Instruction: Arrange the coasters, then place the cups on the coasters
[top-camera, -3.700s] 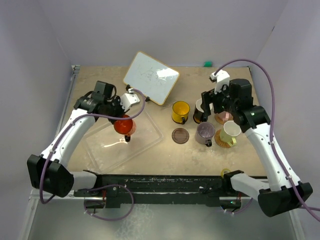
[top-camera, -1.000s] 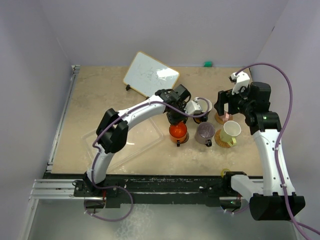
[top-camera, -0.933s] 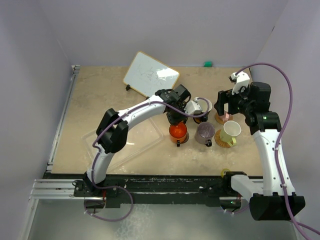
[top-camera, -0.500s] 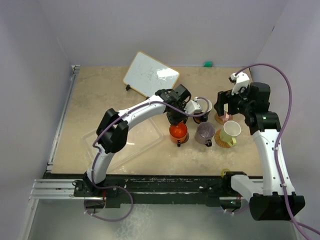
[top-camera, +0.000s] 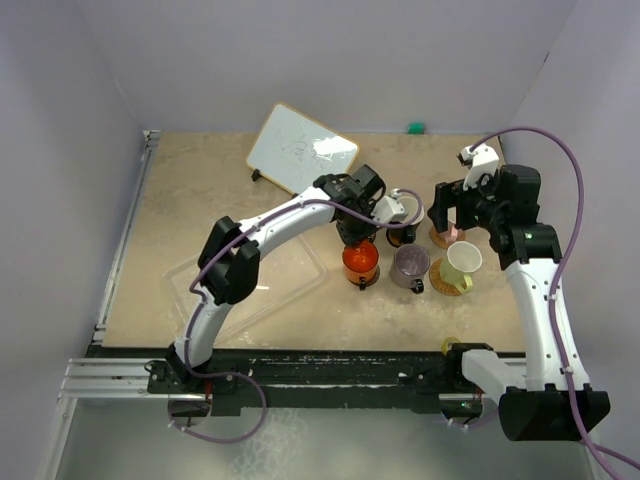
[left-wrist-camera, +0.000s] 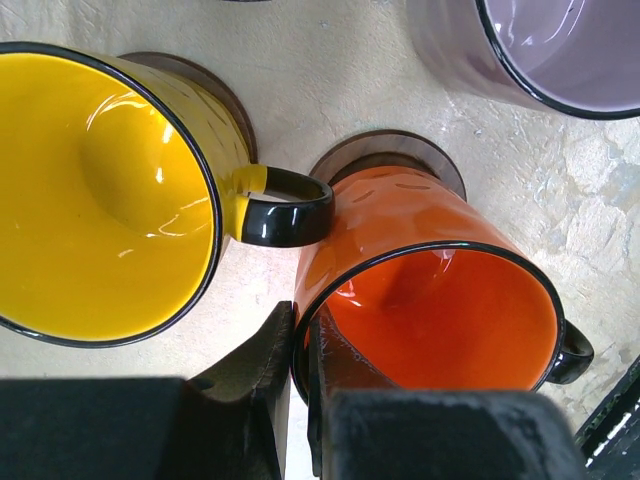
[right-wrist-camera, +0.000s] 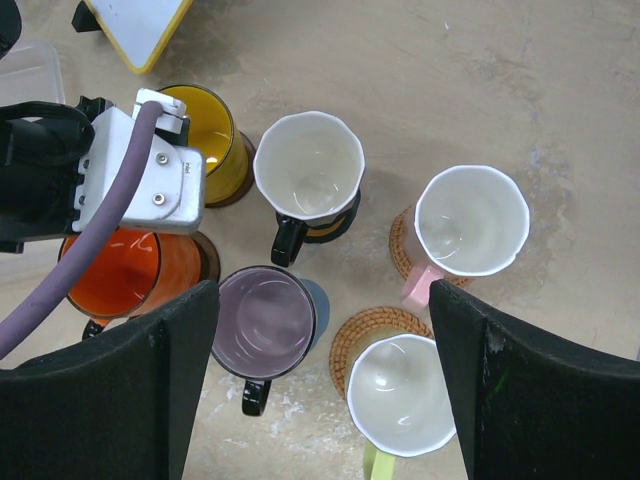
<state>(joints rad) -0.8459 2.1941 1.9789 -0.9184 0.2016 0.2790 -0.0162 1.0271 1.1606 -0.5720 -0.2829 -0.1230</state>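
Note:
My left gripper has the orange-red cup, its base now over a coaster. It will let go of it squarely on the dark brown coaster (top-camera: 363, 265) (left-wrist-camera: 389, 200) beside the mauve cup.
My left gripper (left-wrist-camera: 301, 338) is shut on the near rim of the orange-red cup (left-wrist-camera: 440, 320), one finger inside and one outside. The cup's base is over a dark brown coaster (left-wrist-camera: 395, 150). Beside it the yellow cup (left-wrist-camera: 100, 190) stands on the other dark brown coaster (left-wrist-camera: 205, 80). My right gripper (right-wrist-camera: 322, 292) hangs open and empty high above the group. Below it are the black cup (right-wrist-camera: 308, 165), the white-pink cup (right-wrist-camera: 470, 220) and the pale yellow-green cup (right-wrist-camera: 400, 405) on tan woven coasters (right-wrist-camera: 365, 330), and the mauve cup (right-wrist-camera: 265, 320) on the blue-grey coaster (right-wrist-camera: 320, 300).
A clear plastic tray (top-camera: 240, 285) lies at the front left. A small whiteboard (top-camera: 300, 155) leans at the back. A green object (top-camera: 415, 127) sits by the back wall. The left arm (top-camera: 280, 220) reaches across the middle, close to the cups.
My left arm has carried the orange-red cup from over the tray to the dark brown coaster, and in the last second nudged it slightly right. The right arm drew back to the right.

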